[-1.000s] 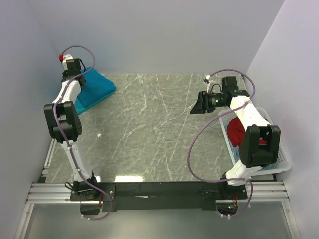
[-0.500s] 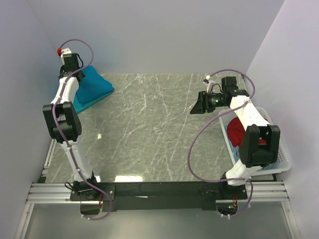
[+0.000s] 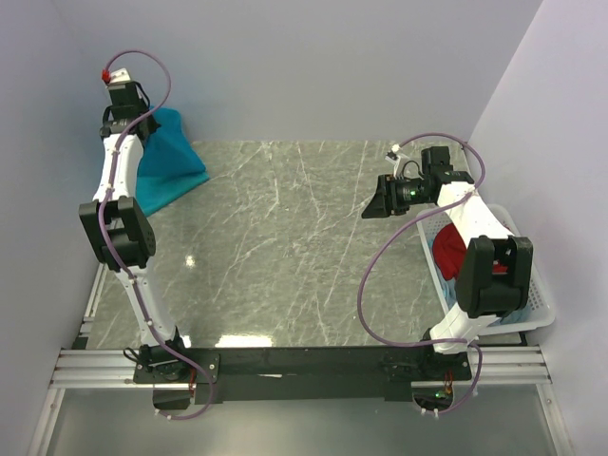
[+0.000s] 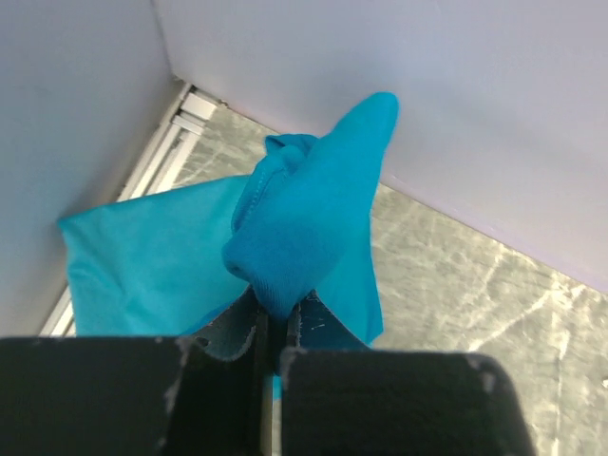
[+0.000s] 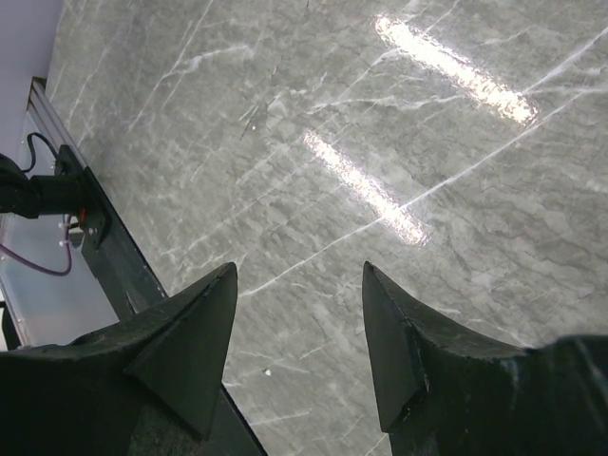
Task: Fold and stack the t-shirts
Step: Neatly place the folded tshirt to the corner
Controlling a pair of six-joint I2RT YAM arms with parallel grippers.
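The robot's left gripper should release the bunched shirt on the flat teal layer (image 3: 160, 169) in the far corner of the table.
One bright teal-blue t-shirt (image 3: 169, 163) hangs bunched in the far left corner of the table, its lower part draped on the marble. My left gripper (image 3: 134, 125) is raised there by the wall, shut on a fold of that t-shirt (image 4: 302, 214). In the left wrist view the cloth is pinched between the jaws of the left gripper (image 4: 273, 323) and bulges out above them. My right gripper (image 3: 373, 204) hovers over the right side of the table, open. The right wrist view shows only bare marble between the fingers of the right gripper (image 5: 299, 285).
A white basket (image 3: 535, 285) stands at the table's right edge, beside the right arm, with a red cloth (image 3: 446, 251) inside. Walls close in the far left corner. The grey marble tabletop (image 3: 285, 247) spreads between the arms.
The left gripper has risen and moved back toward the far left corner, drawing the teal t-shirt up and to the left. The right arm has not moved.
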